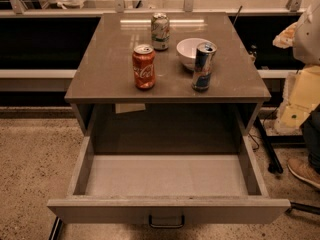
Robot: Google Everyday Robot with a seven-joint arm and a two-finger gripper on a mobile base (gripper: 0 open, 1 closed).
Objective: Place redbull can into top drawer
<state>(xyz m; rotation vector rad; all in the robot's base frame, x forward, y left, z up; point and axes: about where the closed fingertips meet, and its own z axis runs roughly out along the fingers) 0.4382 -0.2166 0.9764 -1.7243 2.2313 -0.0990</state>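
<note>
The middle of the redbull can [203, 67], in front of the white bowl, is the next place my gripper will go to and close on.
The redbull can [203, 66] stands upright on the grey-brown cabinet top [105, 74], front right, just in front of a white bowl [191, 51]. The top drawer [167, 210] is pulled fully open below the top. Its inside is bare, and the dark handle [166, 222] sits at the centre of the front panel. My gripper is in view at the right edge. Only pale gripper casing [307, 31] shows at the right edge, apart from the can.
An orange-red Coca-Cola can [143, 66] stands at the front left of the top. A pale green-white can [160, 31] stands further back. A person's shoe [305, 171] is right of the cabinet. The floor is speckled.
</note>
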